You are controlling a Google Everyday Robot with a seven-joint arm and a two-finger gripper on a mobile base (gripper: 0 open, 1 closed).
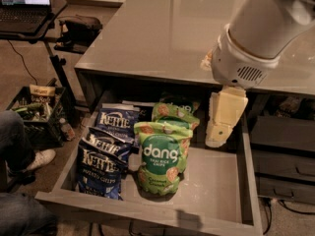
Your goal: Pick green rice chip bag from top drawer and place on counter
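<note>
I will close my gripper on the top edge (170,132) of the front green rice chip bag, the one that stands before the second green bag.
The green rice chip bag (162,157) stands upright in the middle of the open top drawer (214,188), its "dang" label facing me. A second green bag (175,114) leans behind it. My gripper (219,128) hangs from the white arm over the drawer's right rear part, just below the front edge of the counter (162,28). It is to the right of the green bag, a little above it, and apart from it. It holds nothing that I can see.
Blue Kettle chip bags (102,163) fill the drawer's left side. Dark drawer fronts (283,156) sit to the right. A laptop on a stand (24,4), a crate (37,113) and a person's leg and shoe (27,161) are at the left.
</note>
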